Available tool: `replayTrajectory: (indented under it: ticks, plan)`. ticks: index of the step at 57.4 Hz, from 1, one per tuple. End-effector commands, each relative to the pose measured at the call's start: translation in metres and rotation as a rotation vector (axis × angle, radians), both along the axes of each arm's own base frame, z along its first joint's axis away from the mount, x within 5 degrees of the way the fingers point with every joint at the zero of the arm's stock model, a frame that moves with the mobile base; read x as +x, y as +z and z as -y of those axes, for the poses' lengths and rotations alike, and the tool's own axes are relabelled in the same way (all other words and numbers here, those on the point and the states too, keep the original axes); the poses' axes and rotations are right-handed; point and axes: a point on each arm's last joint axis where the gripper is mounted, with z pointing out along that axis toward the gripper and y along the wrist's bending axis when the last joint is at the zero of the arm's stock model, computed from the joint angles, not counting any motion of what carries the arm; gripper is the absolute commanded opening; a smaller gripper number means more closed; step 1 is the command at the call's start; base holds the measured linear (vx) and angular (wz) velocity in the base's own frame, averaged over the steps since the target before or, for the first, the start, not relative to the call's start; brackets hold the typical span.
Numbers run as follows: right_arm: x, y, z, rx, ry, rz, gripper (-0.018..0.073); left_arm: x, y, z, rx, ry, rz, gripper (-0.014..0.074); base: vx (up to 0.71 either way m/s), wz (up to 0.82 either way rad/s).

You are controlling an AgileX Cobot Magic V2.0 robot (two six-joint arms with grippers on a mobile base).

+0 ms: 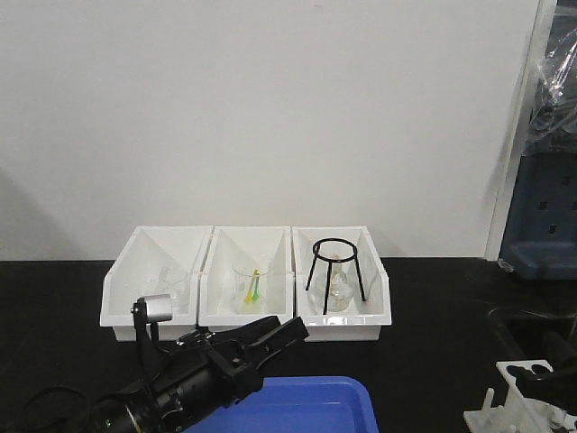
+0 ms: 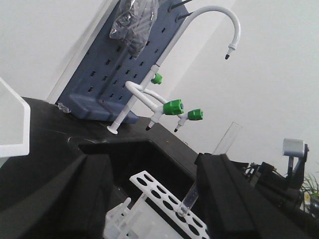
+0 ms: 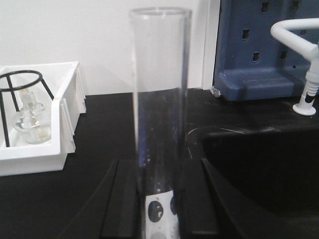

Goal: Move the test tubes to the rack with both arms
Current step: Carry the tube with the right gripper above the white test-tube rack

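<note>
My right gripper will release the clear test tube, now upright above the rack's holes, upright in a near-end hole of the white rack (image 1: 561, 420).
My right gripper (image 3: 159, 172) is shut on a clear test tube (image 3: 159, 84) that stands upright between its fingers, open rim up. Below the tube's lower end, the white rack (image 3: 158, 214) shows its round holes. In the left wrist view the same test tube (image 2: 190, 198) leans with its bottom at a hole of the rack (image 2: 154, 185), which stands by the sink edge. My left gripper (image 2: 147, 162) is open and empty, well left of the rack. In the front view it (image 1: 270, 338) hovers low near the blue tray, with the rack (image 1: 523, 372) at the bottom right.
Three white bins (image 1: 248, 316) line the back wall; the right one holds a black tripod stand (image 1: 335, 266) over a flask. A blue tray (image 1: 306, 406) lies at the front. A black sink (image 2: 134, 157), a white faucet (image 2: 199, 30) and a blue pegboard (image 3: 259, 45) are to the right.
</note>
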Motion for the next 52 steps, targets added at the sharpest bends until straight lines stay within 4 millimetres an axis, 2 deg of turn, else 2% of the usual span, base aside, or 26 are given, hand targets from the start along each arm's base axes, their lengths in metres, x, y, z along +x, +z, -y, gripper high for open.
replayTrajectory:
  ticks: [1, 15, 22, 29, 52]
  plan:
    - [0.005, 0.019, 0.003, -0.033, -0.009, 0.142, -0.0008, -0.002, 0.028, -0.001, -0.112, -0.003, 0.088, 0.0514, 0.00, 0.00]
    - [0.004, 0.014, 0.003, -0.078, -0.002, 0.115, -0.0008, -0.001, 0.027, -0.001, -0.099, 0.005, 0.077, 0.0514, 0.00, 0.00]
    - [-0.009, -0.003, 0.003, -0.069, -0.011, 0.121, -0.0008, -0.001, 0.026, -0.001, -0.090, 0.009, 0.070, 0.0514, 0.00, 0.00]
    - [-0.013, -0.011, 0.003, -0.080, -0.014, 0.208, -0.0008, -0.001, 0.025, -0.001, -0.087, 0.010, 0.068, 0.0514, 0.00, 0.00]
    - [0.002, -0.052, 0.004, -0.051, -0.018, 0.141, -0.0007, -0.001, 0.025, -0.001, -0.087, 0.010, 0.068, 0.0514, 0.00, 0.00]
